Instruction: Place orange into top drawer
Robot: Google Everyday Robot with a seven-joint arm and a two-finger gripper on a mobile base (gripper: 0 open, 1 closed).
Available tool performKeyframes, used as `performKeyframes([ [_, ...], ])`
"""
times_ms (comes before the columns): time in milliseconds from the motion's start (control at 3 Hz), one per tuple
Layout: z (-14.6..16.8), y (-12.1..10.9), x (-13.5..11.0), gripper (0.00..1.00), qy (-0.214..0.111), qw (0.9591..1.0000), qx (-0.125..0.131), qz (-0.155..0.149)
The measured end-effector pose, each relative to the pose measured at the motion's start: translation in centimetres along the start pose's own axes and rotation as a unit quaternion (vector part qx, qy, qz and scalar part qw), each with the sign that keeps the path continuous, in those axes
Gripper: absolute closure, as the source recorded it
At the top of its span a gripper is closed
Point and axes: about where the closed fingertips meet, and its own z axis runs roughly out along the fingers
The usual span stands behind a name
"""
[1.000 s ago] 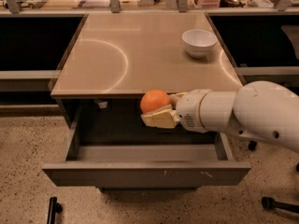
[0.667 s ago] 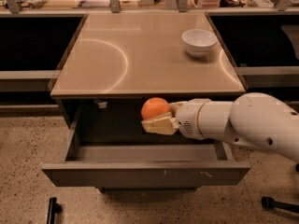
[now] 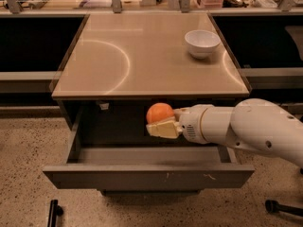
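Note:
My gripper will let go of the orange on the top drawer's dark bottom, near its middle (image 3: 167, 132), just below the front edge of the countertop.
The orange (image 3: 159, 112) is round and bright, held in my gripper (image 3: 162, 122) above the inside of the open top drawer (image 3: 149, 176). The gripper's cream fingers (image 3: 163, 128) are shut on the orange, one below it in plain view. My white arm (image 3: 246, 129) reaches in from the right, just under the front edge of the countertop. The drawer is pulled out towards the camera, grey with a flat front panel bearing small scratches. Its floor is dark and partly hidden by the arm.
A white bowl (image 3: 202, 43) stands on the tan countertop (image 3: 118, 56) at the back right. Dark openings flank the cabinet on both sides. Speckled floor lies in front, with black objects (image 3: 54, 212) at the lower left and lower right (image 3: 284, 207).
My gripper with the orange has shifted slightly right and a little lower over the open drawer. The drawer and bowl have not moved.

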Motion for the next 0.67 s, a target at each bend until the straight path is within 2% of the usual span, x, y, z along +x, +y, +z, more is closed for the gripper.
performKeyframes([
  [667,3.5,-2.9,4.8,1.00,0.012,0.9967,-0.020,0.077],
])
